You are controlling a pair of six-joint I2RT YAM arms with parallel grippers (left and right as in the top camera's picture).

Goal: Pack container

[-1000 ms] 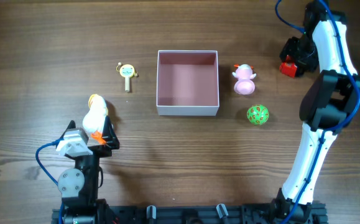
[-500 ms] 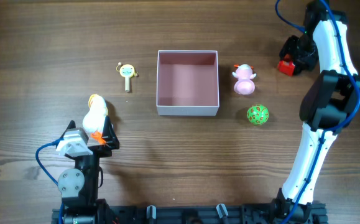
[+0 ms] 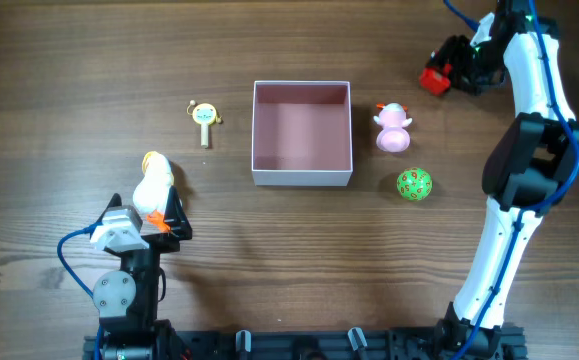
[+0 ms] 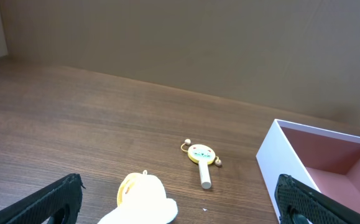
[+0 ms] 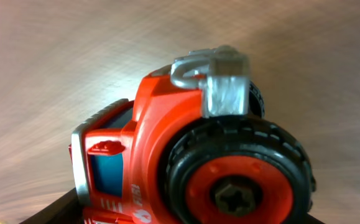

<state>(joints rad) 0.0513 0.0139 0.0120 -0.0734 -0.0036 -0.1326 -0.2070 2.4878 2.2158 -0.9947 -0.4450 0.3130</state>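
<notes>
Next, my right gripper releases the red toy truck on the bare table (image 3: 435, 60) just a little beyond the pink toy figure.
The container (image 3: 302, 177) is a square white box with a dusty-pink inside at the table's middle; its corner shows in the left wrist view (image 4: 279, 162). My right gripper (image 3: 447, 72) is shut on a red toy fire truck (image 3: 433, 78) and holds it above the table at the far right; the truck fills the right wrist view (image 5: 192, 155). My left gripper (image 3: 159, 222) is open near the front left, with a white and yellow duck toy (image 3: 153, 182) between its fingers; the duck also shows in the left wrist view (image 4: 145, 199).
A yellow rattle (image 3: 205, 117) lies left of the container, also in the left wrist view (image 4: 199, 157). A pink toy figure (image 3: 393, 128) and a green spotted ball (image 3: 414, 185) lie right of the container.
My right gripper has moved left and farther back with the red fire truck, which has lifted off the table. The left arm has not moved.
</notes>
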